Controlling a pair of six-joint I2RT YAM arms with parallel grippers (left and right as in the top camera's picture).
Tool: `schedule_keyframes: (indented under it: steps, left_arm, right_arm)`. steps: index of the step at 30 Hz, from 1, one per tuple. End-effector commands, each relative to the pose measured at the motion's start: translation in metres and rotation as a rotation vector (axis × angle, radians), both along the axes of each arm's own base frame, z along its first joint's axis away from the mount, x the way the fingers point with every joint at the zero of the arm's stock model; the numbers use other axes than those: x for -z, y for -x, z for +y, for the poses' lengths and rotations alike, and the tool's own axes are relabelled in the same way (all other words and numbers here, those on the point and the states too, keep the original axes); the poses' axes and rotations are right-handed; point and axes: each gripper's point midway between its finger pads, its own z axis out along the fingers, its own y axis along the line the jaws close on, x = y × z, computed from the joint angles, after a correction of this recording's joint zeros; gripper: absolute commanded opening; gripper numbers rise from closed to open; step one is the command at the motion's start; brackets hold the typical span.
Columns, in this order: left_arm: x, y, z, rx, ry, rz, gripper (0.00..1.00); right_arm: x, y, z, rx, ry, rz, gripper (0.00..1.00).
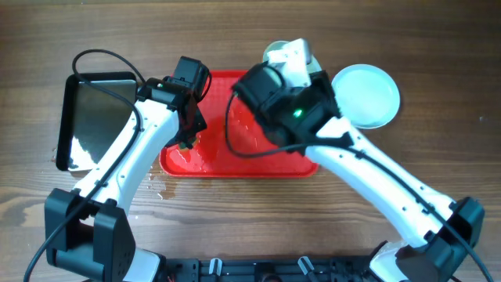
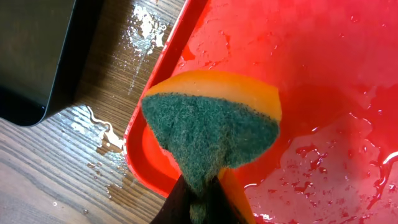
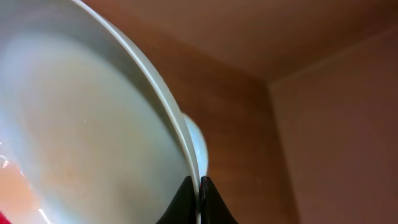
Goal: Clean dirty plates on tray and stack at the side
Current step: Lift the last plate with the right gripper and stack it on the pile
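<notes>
The robot's right gripper will let go of the tilted plate on top of the other pale plate (image 1: pixel 365 96) beside the red tray.
The red tray (image 1: pixel 235 160) lies wet in the middle of the table. My left gripper (image 1: pixel 188 135) hangs over its left end, shut on a yellow sponge with a green scouring face (image 2: pixel 211 127); the black fingers (image 2: pixel 180 208) pinch the sponge's lower tip above the tray's corner (image 2: pixel 155 168). At the tray's far edge my right gripper (image 1: pixel 283 56) is shut on the rim of a pale plate (image 3: pixel 87 124), held tilted on edge; only a sliver of this plate (image 1: pixel 274 52) shows from overhead. A second pale plate (image 1: pixel 365 95) rests on the wood right of the tray.
A black shiny pan (image 1: pixel 94 117) sits left of the tray, close to the left arm. Water is spilled on the wood by the tray's left corner (image 2: pixel 106 134). Red-tinted puddles cover the tray floor (image 2: pixel 323 162).
</notes>
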Motion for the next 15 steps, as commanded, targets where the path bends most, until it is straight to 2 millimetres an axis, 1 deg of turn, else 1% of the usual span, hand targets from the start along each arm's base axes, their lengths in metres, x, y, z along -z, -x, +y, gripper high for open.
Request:
schedule_keyframes:
  steps: [1,3,4,7,15]
  left_arm:
    - [0.003,0.002,0.002,0.01,-0.004,0.013,0.04]
    - [0.004,0.002,0.002,0.028,-0.003,0.018,0.04]
    - [0.004,0.002,0.001,0.03,-0.001,0.018,0.04]
    - [0.004,0.002,0.001,0.03,-0.001,0.018,0.04]
    - [0.004,0.002,0.001,0.032,-0.001,0.017,0.04]
  right_arm:
    - [-0.047,0.01,0.001,0.02,0.165,-0.183,0.04]
    - [-0.058,0.015,0.007,0.012,0.22,-0.222,0.04]
    - [-0.059,0.016,0.011,-0.001,0.234,-0.221,0.04]
    - [-0.06,0.017,0.018,-0.021,0.232,-0.223,0.04]
    - [-0.061,0.016,0.02,-0.018,0.214,-0.236,0.04]
